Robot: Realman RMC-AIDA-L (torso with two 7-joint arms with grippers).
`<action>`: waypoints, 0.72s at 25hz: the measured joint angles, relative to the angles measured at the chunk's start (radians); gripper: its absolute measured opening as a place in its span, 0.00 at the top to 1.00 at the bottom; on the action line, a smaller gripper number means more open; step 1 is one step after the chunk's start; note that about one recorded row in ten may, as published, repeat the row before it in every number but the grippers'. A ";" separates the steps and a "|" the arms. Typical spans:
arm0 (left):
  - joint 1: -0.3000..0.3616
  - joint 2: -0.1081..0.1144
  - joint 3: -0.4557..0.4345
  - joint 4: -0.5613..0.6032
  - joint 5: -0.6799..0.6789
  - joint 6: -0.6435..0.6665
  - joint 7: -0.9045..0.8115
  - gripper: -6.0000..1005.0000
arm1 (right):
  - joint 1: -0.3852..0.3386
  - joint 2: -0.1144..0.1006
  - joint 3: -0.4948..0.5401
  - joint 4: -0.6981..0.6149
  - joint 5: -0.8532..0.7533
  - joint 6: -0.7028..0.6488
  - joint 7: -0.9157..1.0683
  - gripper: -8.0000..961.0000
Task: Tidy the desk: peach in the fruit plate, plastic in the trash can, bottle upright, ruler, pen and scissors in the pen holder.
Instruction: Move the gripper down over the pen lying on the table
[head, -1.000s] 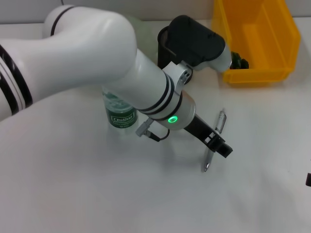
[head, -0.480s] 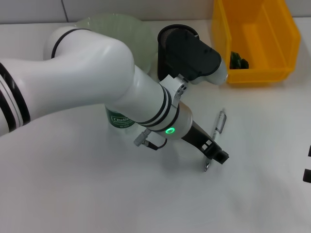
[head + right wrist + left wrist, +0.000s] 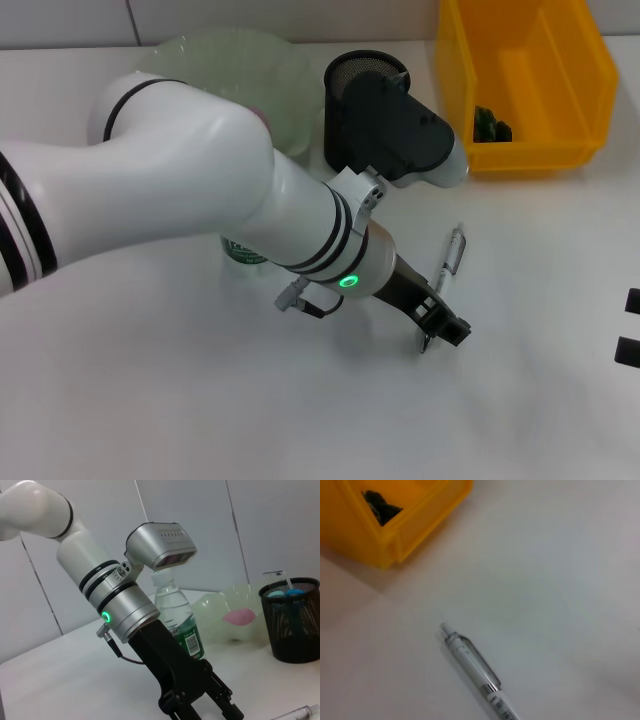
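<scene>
Next, I close my right gripper on the far end (image 3: 455, 250) of the silver pen, because my left gripper is at the near end of the pen.
A silver pen (image 3: 455, 250) lies on the white table, also in the left wrist view (image 3: 475, 670) and at the edge of the right wrist view (image 3: 300, 712). My left gripper (image 3: 445, 330) is low over the pen's near end, fingers spread and empty (image 3: 202, 712). The bottle (image 3: 175, 615) stands upright behind the left arm, mostly hidden in the head view (image 3: 240, 252). The black mesh pen holder (image 3: 345, 90) holds blue-handled scissors (image 3: 295, 594) and a ruler (image 3: 274, 576). A pink peach (image 3: 241, 616) lies in the green fruit plate (image 3: 230, 55). My right gripper (image 3: 630, 325) shows at the right edge.
A yellow bin (image 3: 530, 80) at the back right holds a dark crumpled thing (image 3: 490, 125), also in the left wrist view (image 3: 380, 507). The large left arm (image 3: 200, 190) covers the table's middle and left.
My left gripper has moved down and slightly left onto the pen's near end. The right gripper's fingers have come farther into view at the right edge.
</scene>
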 joint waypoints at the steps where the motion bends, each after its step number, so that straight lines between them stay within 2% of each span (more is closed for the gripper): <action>1: 0.005 0.000 0.001 0.009 0.006 -0.003 0.000 0.28 | 0.001 0.000 0.001 0.001 0.000 0.001 0.000 0.34; 9: 0.035 0.000 0.023 0.057 0.057 -0.035 0.001 0.31 | 0.001 -0.002 0.000 0.012 0.001 0.022 0.002 0.35; 15: 0.041 0.000 0.047 0.061 0.085 -0.061 0.001 0.52 | 0.003 -0.002 0.005 0.018 0.004 0.024 0.002 0.35; 18: 0.049 0.000 0.076 0.067 0.099 -0.089 0.001 0.58 | 0.005 -0.002 0.005 0.019 0.005 0.034 0.005 0.35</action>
